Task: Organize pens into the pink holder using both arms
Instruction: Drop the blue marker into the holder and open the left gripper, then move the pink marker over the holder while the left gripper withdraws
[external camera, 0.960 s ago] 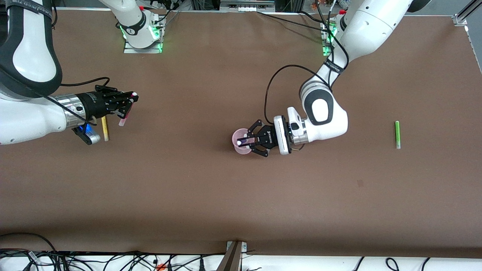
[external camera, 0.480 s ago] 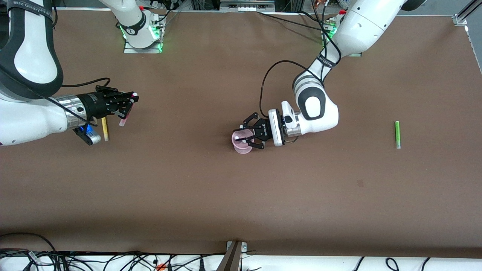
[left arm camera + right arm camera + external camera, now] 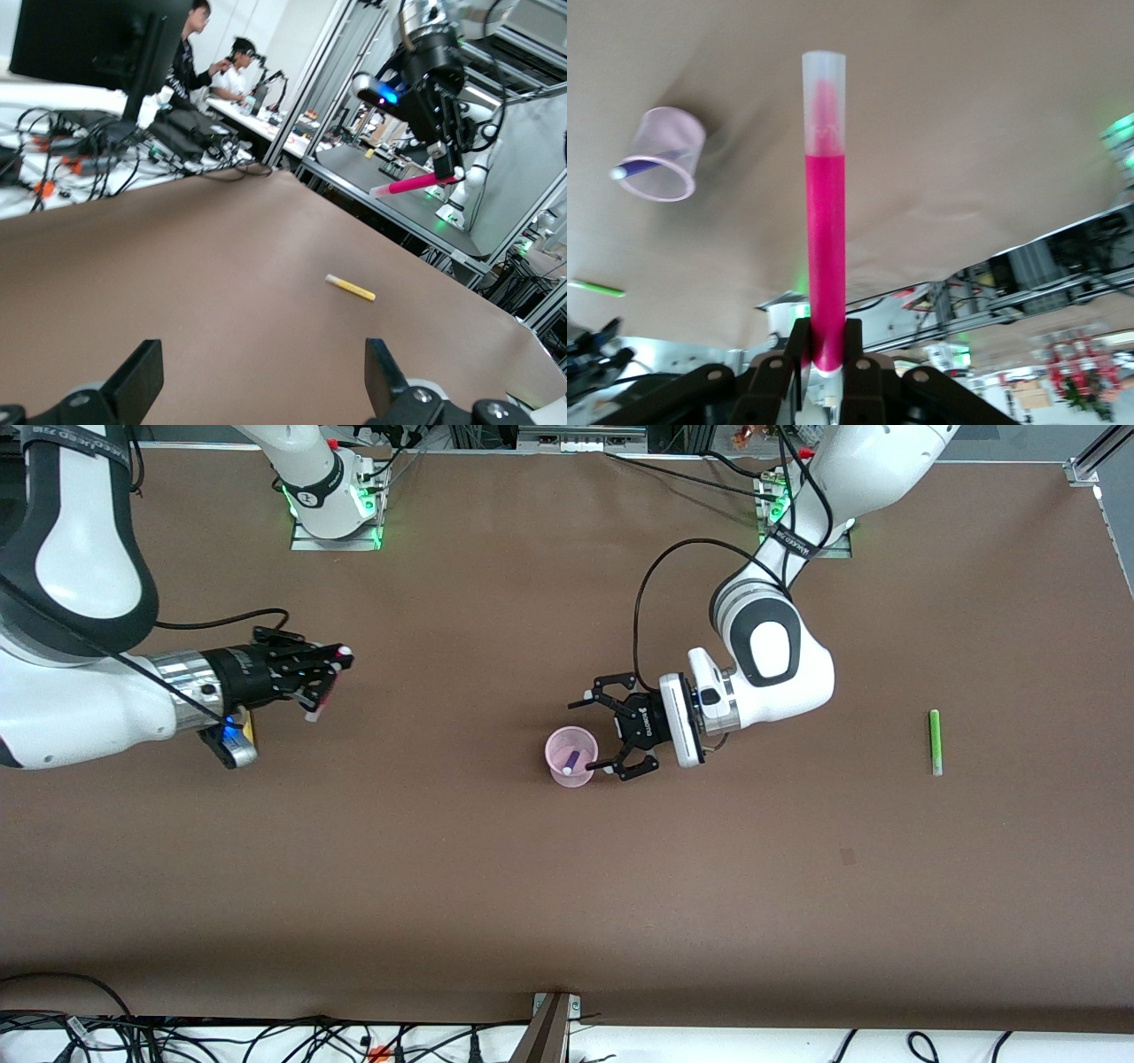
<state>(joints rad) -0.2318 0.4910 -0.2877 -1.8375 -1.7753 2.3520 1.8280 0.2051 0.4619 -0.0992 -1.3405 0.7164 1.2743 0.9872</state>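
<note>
The robot's right gripper needs to release the magenta pen inside the pink holder [image 3: 578, 751] [image 3: 661, 170], next to the dark purple pen.
The pink holder [image 3: 570, 772] stands mid-table with the dark purple pen [image 3: 573, 760] leaning inside it. My left gripper [image 3: 596, 731] is open and empty, just beside the holder toward the left arm's end; its fingers [image 3: 137, 381] frame bare table. My right gripper [image 3: 330, 673] is shut on the magenta pen [image 3: 324, 687], up in the air toward the right arm's end. The right wrist view shows that pen [image 3: 826, 204] clamped at its lower end, with the holder [image 3: 663, 152] farther off. The yellow pen [image 3: 351, 288] lies on the table. The green pen [image 3: 934, 741] lies toward the left arm's end.
The brown table [image 3: 496, 886] stretches wide around the holder. In the front view the right arm's wrist [image 3: 204, 691] covers most of the yellow pen. Cables hang along the table's near edge [image 3: 266, 1036].
The left gripper let the purple pen drop into the holder, opened, and drew back from over the holder. The right gripper moved a little toward the holder with the magenta pen.
</note>
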